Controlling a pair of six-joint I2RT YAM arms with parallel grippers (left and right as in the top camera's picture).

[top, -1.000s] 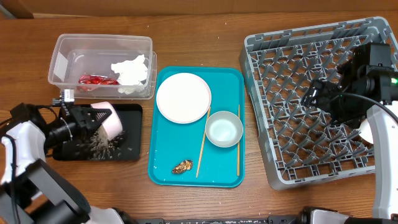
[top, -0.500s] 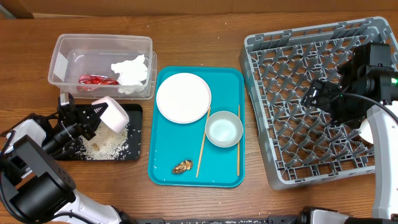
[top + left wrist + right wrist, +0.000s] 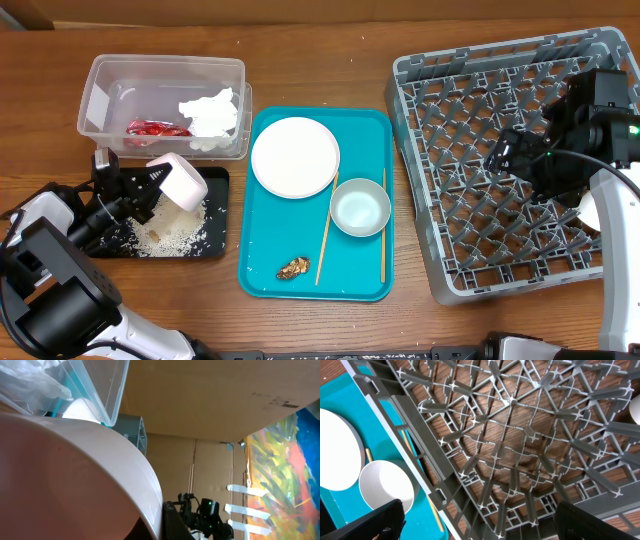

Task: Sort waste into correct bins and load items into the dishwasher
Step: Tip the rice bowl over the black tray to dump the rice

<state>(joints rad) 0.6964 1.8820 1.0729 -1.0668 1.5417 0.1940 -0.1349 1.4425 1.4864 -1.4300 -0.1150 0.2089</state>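
My left gripper has the pale pink rice bowl. Next, I set it down on the teal tray [image 3: 279, 236] between the white plate and the brown scrap.
My left gripper [image 3: 150, 188] is shut on a pale pink rice bowl [image 3: 180, 183], tilted over the black tray [image 3: 205, 250]. Loose white rice [image 3: 165, 235] lies in that tray. The pink bowl fills the lower left of the left wrist view [image 3: 75, 475]. The clear tub [image 3: 165, 62] holds the red-and-silver wrapper [image 3: 155, 128] and the white napkin [image 3: 210, 115]. A white plate [image 3: 295, 156], a white bowl [image 3: 360, 208], two chopsticks [image 3: 325, 240] and a brown scrap [image 3: 293, 267] lie on the teal tray [image 3: 265, 280]. My right gripper [image 3: 520, 150] is open and empty above the grey dish rack [image 3: 450, 270].
The right wrist view shows the rack's open grid [image 3: 520, 435], with the white bowl [image 3: 385, 490] and plate [image 3: 335, 450] beyond its left wall. The tub, black tray, teal tray and rack stand close together across the wooden table.
The pink bowl has tipped its rice onto the black tray and has lifted and shifted slightly toward the tub. My right arm has not moved.
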